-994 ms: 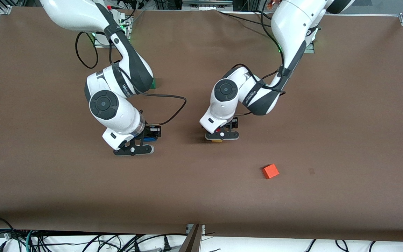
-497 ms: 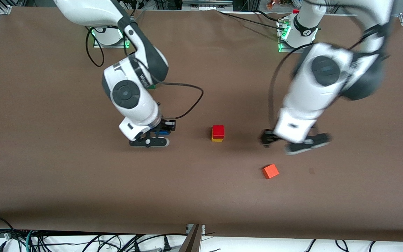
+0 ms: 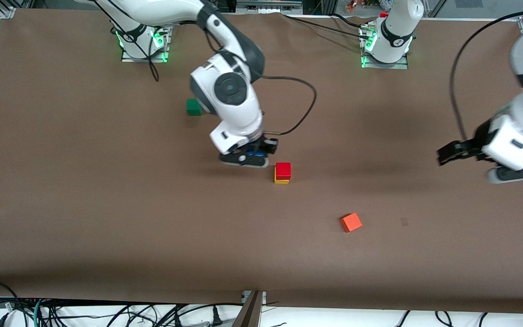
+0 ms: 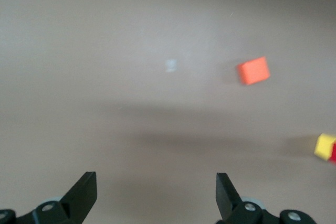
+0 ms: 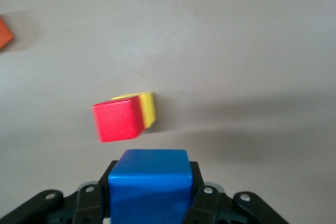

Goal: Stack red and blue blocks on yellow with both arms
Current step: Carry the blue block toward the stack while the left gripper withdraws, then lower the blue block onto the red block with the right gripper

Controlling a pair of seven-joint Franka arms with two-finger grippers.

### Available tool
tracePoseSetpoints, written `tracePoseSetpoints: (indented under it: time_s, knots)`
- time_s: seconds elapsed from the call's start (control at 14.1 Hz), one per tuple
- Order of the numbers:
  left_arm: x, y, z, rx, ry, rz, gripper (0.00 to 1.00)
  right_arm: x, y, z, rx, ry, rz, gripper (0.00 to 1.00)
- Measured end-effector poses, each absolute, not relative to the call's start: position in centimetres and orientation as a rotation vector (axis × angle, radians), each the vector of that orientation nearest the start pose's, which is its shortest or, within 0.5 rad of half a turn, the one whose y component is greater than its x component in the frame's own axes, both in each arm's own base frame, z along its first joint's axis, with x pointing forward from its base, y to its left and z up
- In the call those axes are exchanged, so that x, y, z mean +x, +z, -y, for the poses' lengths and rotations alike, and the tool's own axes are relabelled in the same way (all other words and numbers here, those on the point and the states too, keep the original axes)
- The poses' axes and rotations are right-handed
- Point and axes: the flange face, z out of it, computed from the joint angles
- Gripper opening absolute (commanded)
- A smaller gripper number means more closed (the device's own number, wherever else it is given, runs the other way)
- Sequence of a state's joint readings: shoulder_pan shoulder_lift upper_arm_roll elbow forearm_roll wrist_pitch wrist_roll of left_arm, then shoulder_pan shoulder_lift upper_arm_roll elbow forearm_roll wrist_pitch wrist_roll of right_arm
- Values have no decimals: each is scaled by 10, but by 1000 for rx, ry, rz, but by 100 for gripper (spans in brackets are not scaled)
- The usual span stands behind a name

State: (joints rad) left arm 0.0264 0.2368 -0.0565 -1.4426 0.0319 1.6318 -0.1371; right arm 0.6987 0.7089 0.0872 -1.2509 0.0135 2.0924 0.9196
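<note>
Next, my right gripper lets go of the blue block on top of the red block (image 3: 283, 169) (image 5: 119, 121), so that it becomes the highest piece of the stack.
The red block (image 3: 283, 170) sits on the yellow cube (image 3: 281, 181) mid-table; both also show in the right wrist view, the red block (image 5: 118, 119) covering most of the yellow cube (image 5: 148, 107). My right gripper (image 3: 245, 159) hangs over the table just beside this stack, on the side toward the right arm's end, shut on the blue block (image 3: 256, 153). In its wrist view the blue block (image 5: 148, 184) fills the right gripper (image 5: 148, 195). My left gripper (image 3: 518, 175) is up over the left arm's end of the table. In its wrist view the left gripper (image 4: 155, 192) is open and holds nothing.
An orange-red cube (image 3: 350, 222) lies nearer the front camera than the stack, toward the left arm's end; it shows as well in the left wrist view (image 4: 253, 71). A green cube (image 3: 193, 107) sits next to the right arm's forearm.
The left gripper has pulled away from the red-on-yellow stack and swung out to its own end of the table. The right gripper has carried the blue block over beside the stack.
</note>
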Motion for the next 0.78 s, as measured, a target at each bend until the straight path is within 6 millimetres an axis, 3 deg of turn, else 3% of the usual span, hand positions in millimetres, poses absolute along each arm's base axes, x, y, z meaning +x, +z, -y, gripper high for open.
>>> tracePoseSetpoints:
  time_s: [0.14, 0.43, 0.78]
  knots:
    - [622, 545, -4, -3111, 147, 123, 100, 543, 351, -544, -2954, -117, -232, 12]
    - [623, 538, 11, -3113, 170, 75, 100, 550, 334, -553, -2965, -253, -162, 12]
    - [627, 531, 8, -3113, 182, 75, 100, 548, 317, -575, -2976, -363, -65, 12]
